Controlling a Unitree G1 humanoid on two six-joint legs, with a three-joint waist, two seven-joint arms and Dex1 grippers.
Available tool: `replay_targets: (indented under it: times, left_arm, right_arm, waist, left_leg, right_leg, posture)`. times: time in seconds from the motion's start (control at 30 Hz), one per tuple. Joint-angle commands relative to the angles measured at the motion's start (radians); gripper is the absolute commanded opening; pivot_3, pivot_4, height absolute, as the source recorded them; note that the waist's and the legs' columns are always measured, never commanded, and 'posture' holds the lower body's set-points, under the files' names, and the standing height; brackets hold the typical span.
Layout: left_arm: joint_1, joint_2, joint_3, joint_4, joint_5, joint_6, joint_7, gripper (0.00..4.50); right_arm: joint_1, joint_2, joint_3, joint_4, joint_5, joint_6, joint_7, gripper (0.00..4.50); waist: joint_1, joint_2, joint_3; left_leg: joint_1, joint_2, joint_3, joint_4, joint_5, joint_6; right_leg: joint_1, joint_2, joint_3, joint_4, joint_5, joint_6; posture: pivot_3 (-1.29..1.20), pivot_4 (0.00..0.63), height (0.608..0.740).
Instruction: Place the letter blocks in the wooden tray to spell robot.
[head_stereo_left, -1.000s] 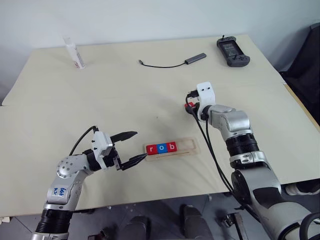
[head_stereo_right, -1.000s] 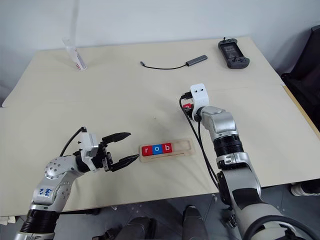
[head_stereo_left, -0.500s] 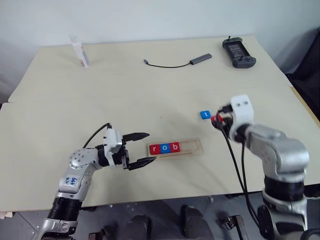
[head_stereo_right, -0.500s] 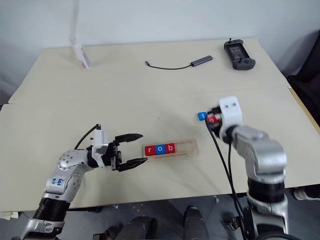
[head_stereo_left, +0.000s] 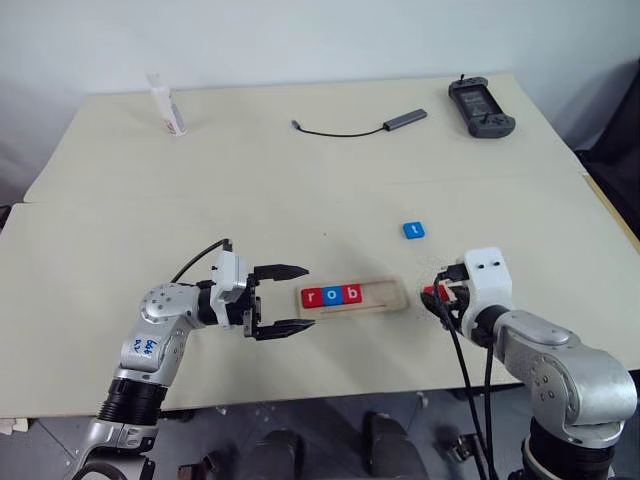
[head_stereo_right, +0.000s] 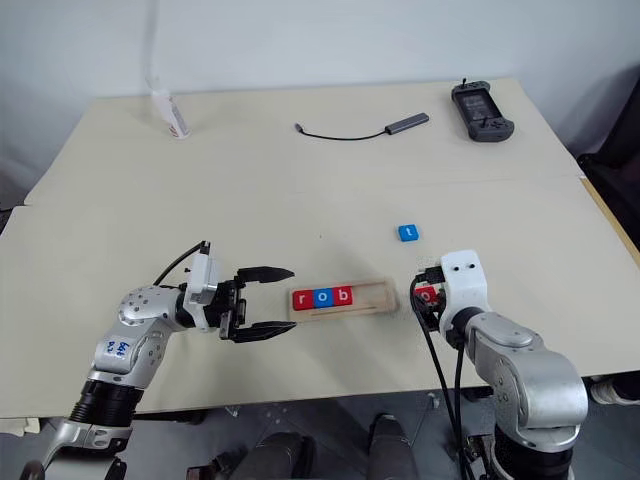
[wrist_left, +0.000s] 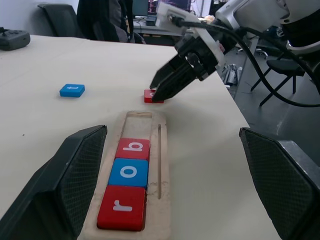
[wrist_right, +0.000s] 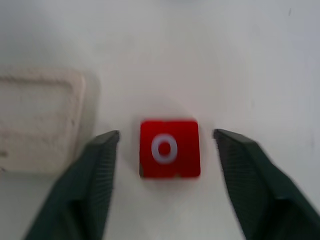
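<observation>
A finger blocks red o block from tray, so right gripper should turn and grip the o block's front and back sides (wrist_right: 170, 175).
The wooden tray (head_stereo_left: 385, 295) lies near the table's front edge. It holds a red r (head_stereo_left: 311, 297), a blue o (head_stereo_left: 332, 296) and a red b (head_stereo_left: 352, 294) at its left end. A blue t block (head_stereo_left: 413, 230) lies flat farther back. Just off the tray's right end a red o block (wrist_right: 170, 148) rests on the table. My right gripper (wrist_right: 165, 134) is open, with a finger on each side of the o block and clear of it. My left gripper (head_stereo_left: 303, 298) is open, level and empty, pointing at the tray's left end.
A white bottle (head_stereo_left: 168, 105) stands at the back left. A cable with an adapter (head_stereo_left: 360, 125) lies at the back middle, and a black handheld controller (head_stereo_left: 481, 105) at the back right. The table's front edge runs just below the tray.
My right gripper drew back with the red o block from beside the blue t to the tray's right end, then opened, leaving the block on the table. The left gripper turned towards the tray.
</observation>
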Motion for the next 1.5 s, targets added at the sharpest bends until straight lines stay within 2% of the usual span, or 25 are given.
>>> replay_targets:
  times: [0.03, 0.1, 0.17, 0.27, 0.37, 0.47, 0.63, 0.73, 0.77, 0.83, 1.0, 1.07, 1.17, 1.3, 1.5]
  left_arm:
    - [0.011, 0.015, 0.023, -0.045, -0.011, 0.004, 0.012, 4.50]
    - [0.025, 0.019, 0.029, -0.057, -0.010, 0.004, 0.021, 4.50]
    - [0.041, 0.022, 0.034, -0.071, -0.008, 0.001, 0.029, 4.50]
    - [0.056, 0.023, 0.036, -0.088, -0.005, -0.005, 0.037, 4.50]
    - [0.071, 0.025, 0.036, -0.113, -0.008, 0.002, 0.046, 4.50]
    - [0.085, 0.024, 0.034, -0.135, -0.008, 0.007, 0.057, 4.50]
    - [0.130, 0.033, 0.050, -0.190, -0.011, 0.016, 0.093, 4.50]
    - [0.146, 0.040, 0.054, -0.207, -0.015, 0.019, 0.101, 4.50]
    - [0.152, 0.043, 0.059, -0.213, -0.015, 0.020, 0.107, 4.50]
    - [0.161, 0.049, 0.066, -0.222, -0.016, 0.021, 0.115, 4.50]
    - [0.163, 0.051, 0.070, -0.235, -0.018, 0.027, 0.130, 4.50]
    - [0.164, 0.051, 0.070, -0.236, -0.018, 0.027, 0.132, 4.50]
    - [0.166, 0.049, 0.068, -0.234, -0.016, 0.023, 0.135, 4.50]
    - [0.171, 0.044, 0.064, -0.234, -0.013, 0.019, 0.140, 4.50]
    - [0.176, 0.041, 0.062, -0.240, -0.012, 0.020, 0.151, 4.50]
  right_arm:
    - [-0.025, -0.133, -0.071, 0.004, 0.067, -0.051, 0.124, 4.17]
    - [-0.005, -0.270, -0.063, 0.050, 0.107, -0.150, 0.246, 4.17]
    - [0.042, -0.442, -0.012, 0.137, 0.099, -0.412, 0.444, 4.17]
    - [0.063, -0.568, 0.058, 0.304, 0.075, -0.793, 0.695, 4.17]
    - [-0.010, -0.602, 0.150, 0.520, 0.032, -1.047, 0.846, 4.17]
    - [-0.093, -0.591, 0.216, 0.684, 0.021, -1.150, 0.948, 4.17]
    - [-0.211, -0.585, 0.372, 0.936, -0.116, -1.397, 1.096, 4.17]
    - [-0.238, -0.572, 0.393, 0.989, -0.121, -1.439, 1.136, 4.17]
    - [-0.249, -0.568, 0.403, 1.009, -0.129, -1.460, 1.149, 4.00]
    - [-0.267, -0.557, 0.416, 1.040, -0.141, -1.483, 1.163, 3.57]
    - [-0.278, -0.547, 0.414, 1.061, -0.146, -1.507, 1.176, 1.88]
    - [-0.279, -0.550, 0.408, 1.054, -0.144, -1.522, 1.178, 1.45]
    - [-0.292, -0.552, 0.380, 0.991, -0.103, -1.484, 1.178, 1.45]
    - [-0.318, -0.546, 0.379, 0.818, -0.018, -1.283, 1.189, 1.45]
    - [-0.379, -0.458, 0.461, 0.768, -0.078, -1.159, 1.109, 1.45]
  waist:
    - [0.003, 0.000, 0.000]
    - [0.003, 0.000, 0.000]
    - [0.003, 0.000, 0.000]
    - [0.000, -0.001, 0.000]
    - [-0.006, -0.001, 0.001]
    - [-0.002, -0.001, 0.001]
    - [0.000, -0.001, 0.001]
    - [0.001, -0.001, 0.001]
    - [0.001, -0.001, 0.001]
    - [0.001, -0.001, 0.001]
    - [0.001, -0.001, 0.001]
    - [0.001, -0.001, 0.001]
    - [0.001, -0.001, 0.001]
    - [-0.001, -0.001, 0.001]
    - [0.003, -0.001, 0.001]
  left_leg:
    - [0.000, 0.000, 0.000, 0.000, 0.000, 0.000]
    - [0.000, 0.000, -0.001, -0.001, 0.000, 0.001]
    - [0.000, 0.000, -0.001, -0.002, 0.000, 0.001]
    - [0.000, 0.001, 0.000, -0.003, -0.001, 0.001]
    - [0.001, 0.002, 0.003, -0.002, -0.001, 0.001]
    - [0.001, 0.002, 0.004, -0.001, -0.001, 0.001]
    - [0.001, 0.002, 0.004, -0.001, -0.001, 0.001]
    - [0.000, 0.002, 0.003, -0.001, -0.001, 0.001]
    - [0.000, 0.002, 0.003, -0.001, -0.001, 0.001]
    - [0.000, 0.002, 0.003, -0.001, -0.001, 0.001]
    - [0.000, 0.002, 0.003, 0.000, -0.001, 0.001]
    - [0.000, 0.002, 0.003, 0.000, -0.001, 0.001]
    - [0.000, 0.002, 0.003, 0.000, -0.001, 0.001]
    - [0.000, 0.003, 0.003, -0.001, -0.001, 0.001]
    - [0.000, 0.003, 0.003, 0.000, -0.001, 0.000]
  right_leg:
    - [0.000, 0.000, 0.000, 0.000, 0.000, 0.000]
    - [0.001, 0.000, -0.001, -0.005, 0.000, 0.000]
    - [0.001, 0.000, -0.002, -0.006, 0.000, 0.000]
    - [0.002, 0.001, -0.002, -0.007, 0.000, 0.001]
    - [0.002, 0.002, -0.001, -0.008, 0.001, 0.002]
    - [0.002, 0.001, 0.000, -0.010, 0.001, 0.002]
    - [0.002, 0.001, 0.000, -0.010, 0.001, 0.002]
    - [0.001, 0.001, -0.001, -0.010, 0.001, 0.002]
    - [0.001, 0.001, -0.001, -0.010, 0.001, 0.002]
    - [0.002, 0.001, -0.001, -0.010, 0.001, 0.002]
    - [0.002, 0.001, -0.001, -0.010, 0.001, 0.002]
    - [0.002, 0.001, -0.001, -0.010, 0.001, 0.002]
    - [0.002, 0.001, -0.001, -0.010, 0.001, 0.002]
    - [0.001, 0.001, -0.001, -0.010, 0.001, 0.002]
    - [0.002, 0.001, -0.001, -0.010, 0.001, 0.002]
  posture:
    - [0.00, 0.150, 0.740]
    - [0.00, 0.150, 0.740]
    - [0.00, 0.150, 0.740]
    - [0.00, 0.150, 0.740]
    - [0.00, 0.150, 0.740]
    - [0.00, 0.150, 0.740]
    - [0.00, 0.150, 0.740]
    - [0.00, 0.150, 0.740]
    - [0.00, 0.150, 0.740]
    - [0.00, 0.150, 0.740]
    - [0.00, 0.150, 0.740]
    - [0.00, 0.150, 0.740]
    - [0.00, 0.150, 0.740]
    - [0.00, 0.150, 0.740]
    - [0.00, 0.150, 0.740]
